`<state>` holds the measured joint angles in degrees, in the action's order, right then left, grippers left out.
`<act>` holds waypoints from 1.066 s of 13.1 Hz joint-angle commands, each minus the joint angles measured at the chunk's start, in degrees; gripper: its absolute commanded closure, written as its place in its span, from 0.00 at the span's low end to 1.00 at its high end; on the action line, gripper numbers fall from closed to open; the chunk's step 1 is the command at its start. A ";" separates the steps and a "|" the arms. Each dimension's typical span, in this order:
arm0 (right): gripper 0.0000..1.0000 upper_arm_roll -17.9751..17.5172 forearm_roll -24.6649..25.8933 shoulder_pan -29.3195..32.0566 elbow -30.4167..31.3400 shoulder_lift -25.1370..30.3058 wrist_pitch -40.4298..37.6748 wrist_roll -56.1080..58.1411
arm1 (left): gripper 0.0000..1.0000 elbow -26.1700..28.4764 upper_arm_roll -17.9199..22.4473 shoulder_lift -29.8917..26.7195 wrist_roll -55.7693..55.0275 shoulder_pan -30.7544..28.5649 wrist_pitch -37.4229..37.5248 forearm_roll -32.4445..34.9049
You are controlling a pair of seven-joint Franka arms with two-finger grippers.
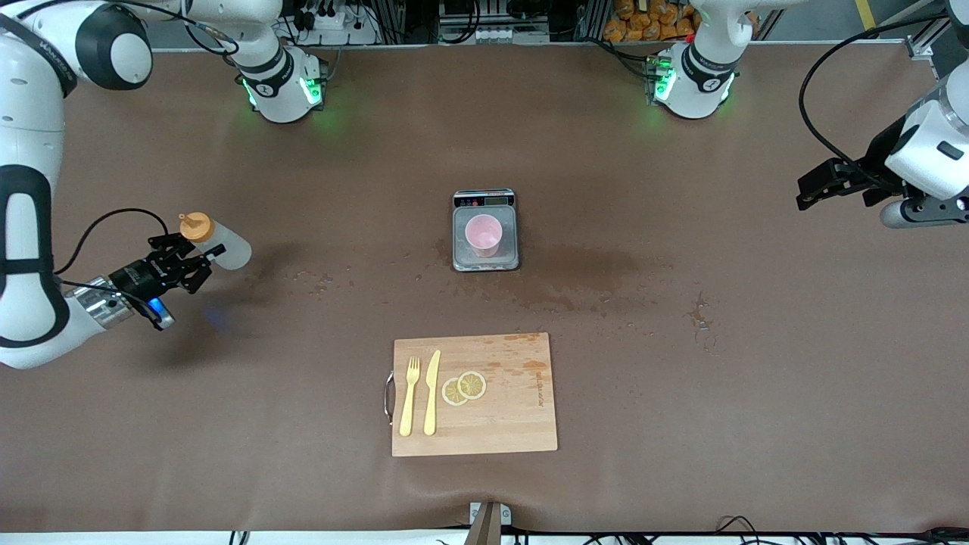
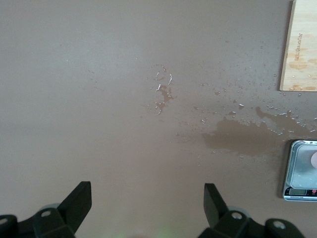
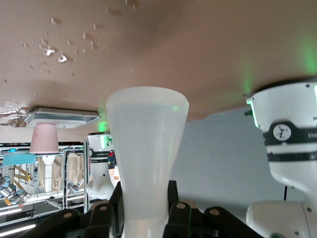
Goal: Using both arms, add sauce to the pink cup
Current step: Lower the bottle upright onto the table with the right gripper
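Next, I release the sauce bottle, now held tilted over the bare table, from my right gripper upright on the bare table (image 1: 244,262) beside the droplets, facing away from the scale.
The pink cup (image 1: 483,233) stands on a small scale (image 1: 485,257) in the middle of the table. My right gripper (image 1: 182,266) is shut on the sauce bottle (image 1: 224,247), a translucent whitish bottle with an orange cap (image 1: 195,225), and holds it slightly tilted over the bare table toward the right arm's end. In the right wrist view the bottle (image 3: 147,144) fills the space between the fingers (image 3: 174,203), with the cup (image 3: 43,138) far off. My left gripper (image 1: 807,191) is open and empty, up over the left arm's end of the table; its wrist view (image 2: 147,191) shows the scale (image 2: 300,171).
A wooden cutting board (image 1: 515,424) with a yellow fork (image 1: 409,396), a yellow knife (image 1: 431,391) and two lemon slices (image 1: 464,387) lies nearer to the front camera than the scale. Wet stains (image 1: 598,276) and droplets (image 1: 700,314) mark the table beside the scale.
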<state>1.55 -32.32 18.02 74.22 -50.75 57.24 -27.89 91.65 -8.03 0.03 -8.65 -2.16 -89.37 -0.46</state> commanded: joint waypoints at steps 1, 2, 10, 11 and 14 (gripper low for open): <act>1.00 -0.85 2.26 2.63 0.04 -1.46 1.46 3.97 | 0.00 -0.15 0.30 0.06 0.47 0.14 0.16 -0.86; 1.00 -0.85 2.53 3.07 0.04 -2.07 1.91 4.68 | 0.00 -0.15 0.30 0.06 0.47 0.22 0.16 -0.86; 1.00 -0.85 2.53 4.39 3.38 -5.50 6.30 11.52 | 0.00 -0.15 0.30 0.50 0.56 0.05 0.16 -0.77; 1.00 -0.85 2.53 4.83 3.56 -6.02 6.48 11.72 | 0.00 -0.15 0.30 0.41 0.48 0.14 0.16 -0.77; 0.79 -0.85 2.44 4.92 4.00 -6.03 6.13 10.93 | 0.00 -0.15 0.30 0.41 0.56 0.05 0.16 -0.69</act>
<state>1.63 -30.29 21.63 77.53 -57.12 63.78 -17.41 91.68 -8.02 0.48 -8.65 -2.16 -89.37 -0.46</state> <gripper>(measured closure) 0.634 0.000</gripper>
